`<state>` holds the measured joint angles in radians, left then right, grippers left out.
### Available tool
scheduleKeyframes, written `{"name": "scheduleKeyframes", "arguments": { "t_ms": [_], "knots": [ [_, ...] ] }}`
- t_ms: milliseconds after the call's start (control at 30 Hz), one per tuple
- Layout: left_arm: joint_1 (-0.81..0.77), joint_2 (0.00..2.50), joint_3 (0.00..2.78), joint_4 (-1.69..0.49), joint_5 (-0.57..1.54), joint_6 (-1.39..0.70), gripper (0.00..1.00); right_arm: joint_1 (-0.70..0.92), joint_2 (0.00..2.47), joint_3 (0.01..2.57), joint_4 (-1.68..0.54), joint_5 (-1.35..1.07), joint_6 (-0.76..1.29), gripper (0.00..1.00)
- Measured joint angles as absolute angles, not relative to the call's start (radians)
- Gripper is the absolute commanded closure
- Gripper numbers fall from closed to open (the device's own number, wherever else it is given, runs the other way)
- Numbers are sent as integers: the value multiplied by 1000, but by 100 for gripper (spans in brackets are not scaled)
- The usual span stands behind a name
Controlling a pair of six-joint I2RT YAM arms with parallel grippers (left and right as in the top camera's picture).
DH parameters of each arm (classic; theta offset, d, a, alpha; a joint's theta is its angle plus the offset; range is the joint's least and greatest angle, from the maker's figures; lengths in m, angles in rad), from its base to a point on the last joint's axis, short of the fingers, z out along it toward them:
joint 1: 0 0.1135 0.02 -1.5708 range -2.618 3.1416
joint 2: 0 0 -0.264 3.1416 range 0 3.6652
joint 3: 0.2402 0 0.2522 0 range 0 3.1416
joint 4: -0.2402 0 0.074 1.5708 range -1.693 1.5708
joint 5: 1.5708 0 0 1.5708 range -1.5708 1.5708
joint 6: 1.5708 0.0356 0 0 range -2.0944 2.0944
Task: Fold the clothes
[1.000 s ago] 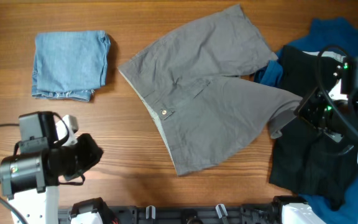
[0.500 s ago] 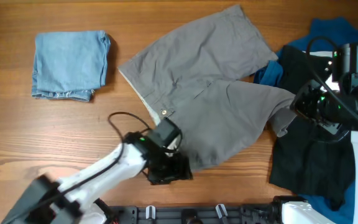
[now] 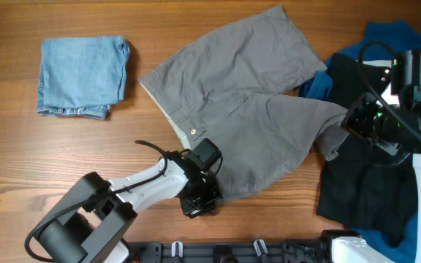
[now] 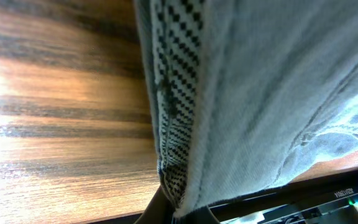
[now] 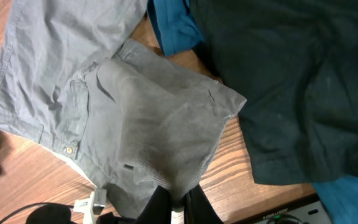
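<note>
The waistband of the shorts slants in toward the hem and the leg sags. Next, my left gripper opens, takes the waistband corner (image 3: 224, 193) and pulls the leg tight.
The grey shorts (image 3: 247, 95) lie spread out in the middle of the table, with the buttoned waistband facing left. My left gripper (image 3: 202, 199) sits at the lower waistband corner. In the left wrist view (image 4: 179, 214) it is shut on the shorts' edge (image 4: 260, 93), where the checked inner lining shows. My right gripper (image 3: 348, 123) is shut on the hem of the right leg and lifts it a little. The right wrist view shows the fingers (image 5: 180, 199) pinching grey cloth (image 5: 154, 124).
A folded light-blue denim piece (image 3: 82, 73) lies at the far left. A black garment (image 3: 360, 183) and a royal-blue one (image 3: 386, 36) are piled at the right, under my right arm. The wooden table (image 3: 50, 161) ends at a black rail along the front edge.
My left arm swung from the table's front left over to the shorts' lower waistband corner and closed on it. My right gripper kept its hold on the leg hem and barely moved.
</note>
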<state>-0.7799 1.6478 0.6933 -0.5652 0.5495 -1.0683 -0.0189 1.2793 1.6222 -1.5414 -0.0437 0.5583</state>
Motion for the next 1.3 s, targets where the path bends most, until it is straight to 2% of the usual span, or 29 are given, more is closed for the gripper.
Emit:
{"name": "scheduleKeyframes", "arguments": {
  "t_ms": [167,267,367,400,500,567,700,833,900,1067,1200,1300],
  "knots": [
    [-783,1628,707,-545,534,-1068,55,-19,1279,1622,-1536,-44,541,96],
    [-748,1531,682,-612,385,-1049,47,-19,1279,1622,-1535,-44,537,96],
    [-737,1470,677,-620,259,-1069,46,-19,1279,1622,-1534,-44,536,96],
    [-737,1475,677,-608,245,-1080,42,-19,1279,1622,-1534,-44,536,96],
    [-745,1512,683,-583,249,-1126,39,-19,1279,1622,-1533,-44,533,96],
    [-759,1528,693,-582,276,-1151,43,-19,1279,1622,-1533,-44,533,96],
    [-766,1555,700,-582,336,-1219,57,-19,1279,1622,-1533,-44,533,96],
    [-766,1557,668,-500,399,-1293,60,-19,1279,1622,-1533,-44,533,96],
    [-766,1545,614,-378,463,-1334,96,-19,1279,1622,-1533,-44,533,96],
    [-758,1544,574,-368,508,-1282,96,-19,1279,1622,-1529,-31,533,95],
    [-561,1466,555,-712,499,-1091,96,-19,1279,1622,-1532,-9,533,96],
    [-308,1216,599,-1044,390,-910,96,-18,1279,1622,-1534,-26,491,96]
  ]
}}
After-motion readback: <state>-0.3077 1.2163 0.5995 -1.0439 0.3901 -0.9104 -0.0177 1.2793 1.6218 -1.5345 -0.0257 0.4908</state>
